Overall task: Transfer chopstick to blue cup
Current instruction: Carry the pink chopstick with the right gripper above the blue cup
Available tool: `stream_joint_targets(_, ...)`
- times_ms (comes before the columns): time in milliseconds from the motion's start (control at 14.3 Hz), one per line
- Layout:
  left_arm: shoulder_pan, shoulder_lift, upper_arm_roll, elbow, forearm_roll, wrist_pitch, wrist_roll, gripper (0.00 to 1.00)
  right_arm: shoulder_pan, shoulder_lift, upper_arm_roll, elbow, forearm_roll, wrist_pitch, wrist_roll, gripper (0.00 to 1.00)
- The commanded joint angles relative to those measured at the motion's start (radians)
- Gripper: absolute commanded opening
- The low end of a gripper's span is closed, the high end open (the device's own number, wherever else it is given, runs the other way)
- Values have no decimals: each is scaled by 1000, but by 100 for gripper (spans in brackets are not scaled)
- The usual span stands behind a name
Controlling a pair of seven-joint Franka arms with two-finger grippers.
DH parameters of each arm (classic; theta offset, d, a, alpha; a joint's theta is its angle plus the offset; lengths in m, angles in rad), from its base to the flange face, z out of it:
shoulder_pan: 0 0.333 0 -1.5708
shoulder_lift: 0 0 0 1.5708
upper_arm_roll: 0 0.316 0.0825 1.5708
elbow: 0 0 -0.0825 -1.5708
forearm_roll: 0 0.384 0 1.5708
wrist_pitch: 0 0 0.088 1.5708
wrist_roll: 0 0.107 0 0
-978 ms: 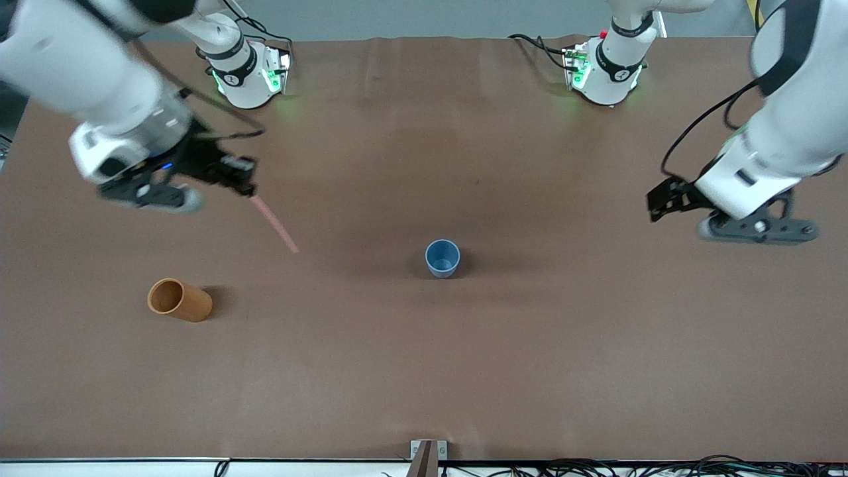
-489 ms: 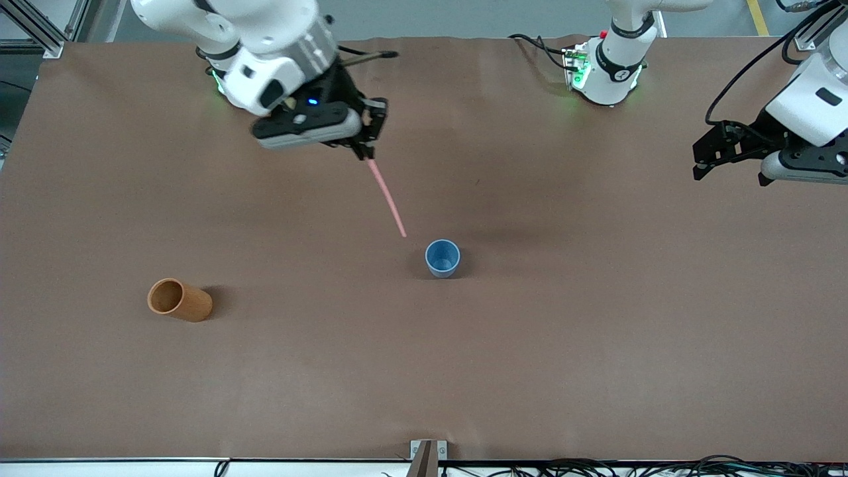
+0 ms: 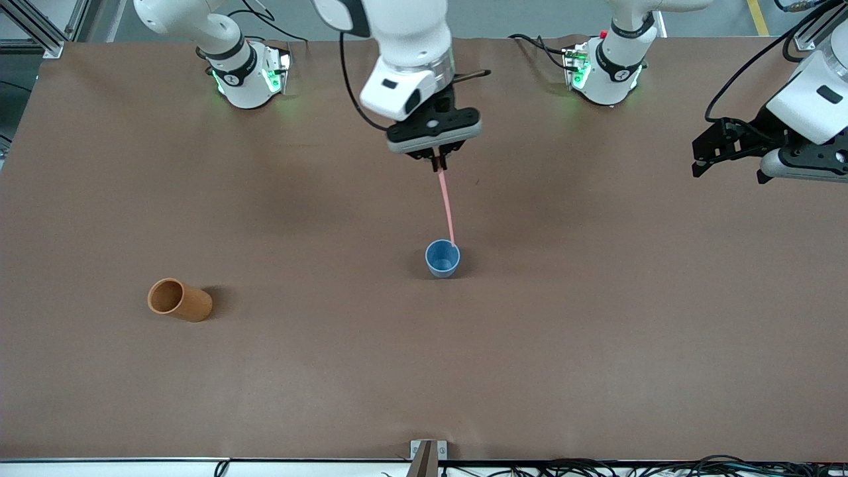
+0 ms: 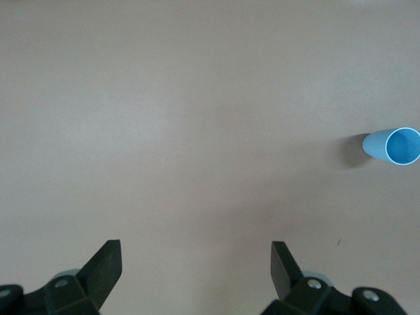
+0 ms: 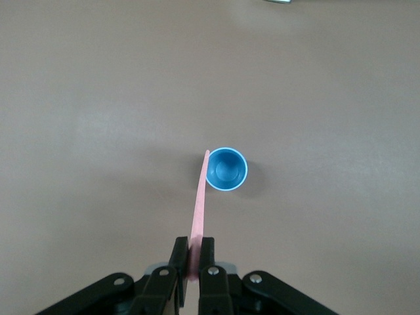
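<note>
I need to let go of the pale-pink chopstick with my right gripper, with its lower tip on the inside bottom of the blue cup point(image 3: 442, 266) point(image 5: 226, 170).
My right gripper point(image 3: 438, 162) is shut on the upper end of the pale-pink chopstick point(image 3: 446, 204) and holds it up in the air over the middle of the table. The stick hangs down with its lower tip at the rim of the blue cup point(image 3: 442, 258). In the right wrist view the chopstick point(image 5: 199, 200) runs from my shut gripper point(image 5: 194, 248) to the edge of the blue cup point(image 5: 226, 169), which stands upright and empty. My left gripper point(image 3: 702, 156) is open and empty, up over the left arm's end of the table; its wrist view shows the blue cup point(image 4: 394, 146) far off.
An orange-brown cylindrical cup point(image 3: 179, 300) stands upright toward the right arm's end of the table, nearer to the front camera than the blue cup. The brown table mat point(image 3: 596, 331) covers the whole surface. A small metal bracket point(image 3: 427, 450) sits at the table's front edge.
My right gripper has carried the chopstick from the right arm's end to the middle, its tip now at the blue cup's rim. My left arm drew back and up, then held still.
</note>
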Motion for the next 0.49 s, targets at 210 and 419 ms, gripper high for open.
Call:
stream_joint_targets(210, 11, -4, -1, 7, -21, -31, 9, 100, 40, 61, -8, 26, -95, 5, -67, 2)
stream_joint_targets(419, 11, -1, -1, 8, -21, -29, 2, 100, 45, 77, -7, 3, -136, 9, -175, 2)
